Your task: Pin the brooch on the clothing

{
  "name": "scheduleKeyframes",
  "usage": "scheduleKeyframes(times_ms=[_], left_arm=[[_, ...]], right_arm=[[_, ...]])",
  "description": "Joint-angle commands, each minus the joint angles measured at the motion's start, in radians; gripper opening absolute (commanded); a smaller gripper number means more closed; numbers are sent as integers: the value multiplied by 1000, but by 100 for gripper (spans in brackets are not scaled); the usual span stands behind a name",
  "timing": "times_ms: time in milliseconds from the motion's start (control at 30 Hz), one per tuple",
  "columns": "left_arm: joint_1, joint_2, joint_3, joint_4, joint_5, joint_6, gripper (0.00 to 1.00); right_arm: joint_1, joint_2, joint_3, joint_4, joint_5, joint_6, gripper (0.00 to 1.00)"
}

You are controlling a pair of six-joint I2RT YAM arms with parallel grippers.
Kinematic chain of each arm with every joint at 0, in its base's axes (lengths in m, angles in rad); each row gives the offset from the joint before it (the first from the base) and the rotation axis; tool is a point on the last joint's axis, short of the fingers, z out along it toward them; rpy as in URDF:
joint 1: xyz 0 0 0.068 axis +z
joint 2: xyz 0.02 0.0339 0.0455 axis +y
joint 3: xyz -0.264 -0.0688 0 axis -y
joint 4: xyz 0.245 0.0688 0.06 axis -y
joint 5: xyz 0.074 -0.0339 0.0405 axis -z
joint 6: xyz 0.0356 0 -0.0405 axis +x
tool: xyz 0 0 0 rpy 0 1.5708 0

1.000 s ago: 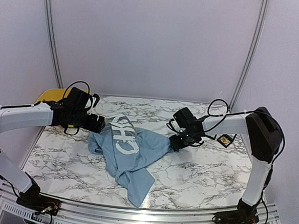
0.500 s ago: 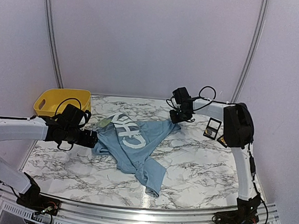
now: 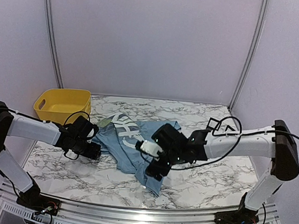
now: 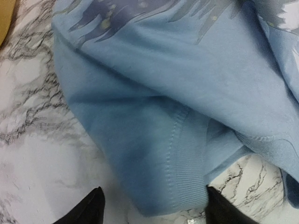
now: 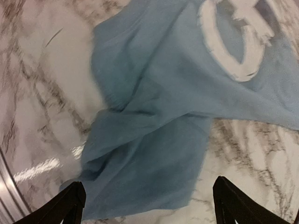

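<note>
The robot's right gripper should go down to the light blue T-shirt and close on the loose end of its near flap [image 3: 154, 188] [image 5: 112, 200], toward the metal rail.
The light blue T-shirt [image 3: 129, 141] lies crumpled on the marble table, with white lettering on its upper folds. My left gripper [image 3: 93, 151] is at the shirt's left edge. In the left wrist view it [image 4: 156, 212] is open, with a ribbed sleeve hem [image 4: 187, 177] lying between the fingertips. My right gripper [image 3: 155, 170] is over the shirt's near lower flap. In the right wrist view it [image 5: 152, 205] is open wide above that flap [image 5: 149, 172]. I see no brooch clearly; two small open black cases show behind the right arm.
A yellow bin [image 3: 63, 104] stands at the back left. The table [image 3: 212, 173] has a metal rail along its near edge. White walls close the back and sides.
My right arm has swung from the shirt's far right corner to its near lower flap, with the gripper open. The left gripper has come down to the sleeve. The shirt has settled flatter.
</note>
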Motion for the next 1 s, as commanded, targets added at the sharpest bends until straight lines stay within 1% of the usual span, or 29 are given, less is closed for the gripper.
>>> scheduleKeyframes(times_ms=[0, 67, 167, 200, 433, 567, 600, 633, 667, 733, 767, 867, 933, 967], left_arm=[[-2, 33, 31, 34, 52, 4, 62], [-3, 23, 31, 49, 80, 4, 45], [-5, -5, 8, 80, 64, 6, 11], [-5, -15, 2, 84, 54, 4, 1], [-5, -108, -41, 85, 17, -17, 0], [-5, -147, -58, 85, -3, -22, 0], [-5, -155, -61, 85, -3, -23, 0], [-6, -164, -64, 87, -7, -27, 0], [-6, -172, -67, 91, -9, -26, 0], [-6, -187, -67, 96, -20, -24, 0], [-6, -199, -64, 95, -26, -23, 0], [-9, -263, -57, 81, -30, -25, 0], [-13, -327, -47, 35, -44, -36, 0], [-19, -361, -40, -13, -55, -42, 0]], right_arm=[[101, -51, -153, 6, -50, 21, 93], [106, -52, -193, 9, -58, 64, 92], [111, -36, -244, 69, -91, 87, 89], [114, -30, -259, 97, -125, 86, 87], [114, 2, -269, 188, -222, 82, 80], [134, 40, -261, 201, -236, 67, 78], [137, 55, -261, 206, -233, 65, 75], [138, 71, -261, 214, -237, 68, 68], [138, 90, -258, 220, -249, 73, 57], [139, 112, -247, 226, -293, 86, 17], [139, 108, -242, 225, -322, 86, 1], [139, 23, -235, 219, -399, 87, 0], [138, -87, -220, 169, -440, 111, 0], [138, -147, -208, 135, -467, 124, 0]])
